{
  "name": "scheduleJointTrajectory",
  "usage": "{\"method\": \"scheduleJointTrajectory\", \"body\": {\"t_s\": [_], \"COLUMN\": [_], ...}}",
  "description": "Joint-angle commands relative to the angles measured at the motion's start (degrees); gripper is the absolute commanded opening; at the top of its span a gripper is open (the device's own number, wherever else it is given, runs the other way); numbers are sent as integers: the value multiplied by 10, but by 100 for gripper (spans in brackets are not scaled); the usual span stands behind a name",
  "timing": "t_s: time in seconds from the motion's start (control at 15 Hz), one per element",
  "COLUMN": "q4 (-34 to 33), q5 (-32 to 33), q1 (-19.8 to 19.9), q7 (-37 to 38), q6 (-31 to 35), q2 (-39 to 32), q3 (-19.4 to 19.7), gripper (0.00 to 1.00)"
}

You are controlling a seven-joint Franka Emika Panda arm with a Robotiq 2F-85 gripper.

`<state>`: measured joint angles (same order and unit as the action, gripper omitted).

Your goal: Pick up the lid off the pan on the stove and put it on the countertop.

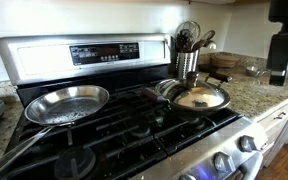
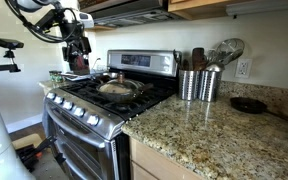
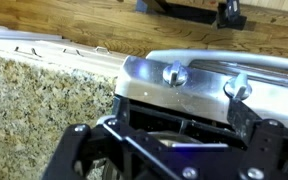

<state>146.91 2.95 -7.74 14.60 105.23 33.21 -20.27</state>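
Observation:
The brown knob (image 1: pixel 191 79) on top of the shiny metal lid lifts the lid, so my gripper goes to it next and closes there.
The shiny metal lid (image 1: pixel 200 98) sits on the dark pan (image 1: pixel 166 90) on the stove's (image 1: pixel 134 130) front right burner. Both also show in an exterior view, the lid (image 2: pixel 117 87) on the pan (image 2: pixel 132 95), on the stove (image 2: pixel 84 105). My gripper (image 2: pixel 76 45) hangs high above the stove's front edge, well away from the lid. In the wrist view the gripper (image 3: pixel 174 150) has its fingers spread wide and empty, above the stove's front panel (image 3: pixel 204 95) and the granite countertop (image 3: pixel 39 105).
A shiny silver skillet (image 1: pixel 69 103) sits on the back left burner. Metal utensil holders (image 2: pixel 197 84) stand beside the stove on the countertop (image 2: pixel 214 135). A second black pan (image 2: pixel 249 104) lies further along it.

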Motion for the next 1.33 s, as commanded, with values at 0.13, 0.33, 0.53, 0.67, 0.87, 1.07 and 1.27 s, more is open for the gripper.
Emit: {"method": "scheduleJointTrajectory", "body": {"t_s": [0.13,0.33,0.53,0.67,0.87,1.07,1.27], "q4": [3,-7,-23,-11,-11,-17,-28], "q5": [58,77,78,71,71,76,90], "q1": [9,17,23,16,15,15,21], "q7": [-31,-54,-66,-55,-55,-64,-76], "q6": [147,223,261,246,245,290,352], "q2": [-52,-95,-131,-117,-119,-141,-169], "q3": [50,75,91,87,85,86,88], "gripper": [100,100,100,100,100,100,100]}}
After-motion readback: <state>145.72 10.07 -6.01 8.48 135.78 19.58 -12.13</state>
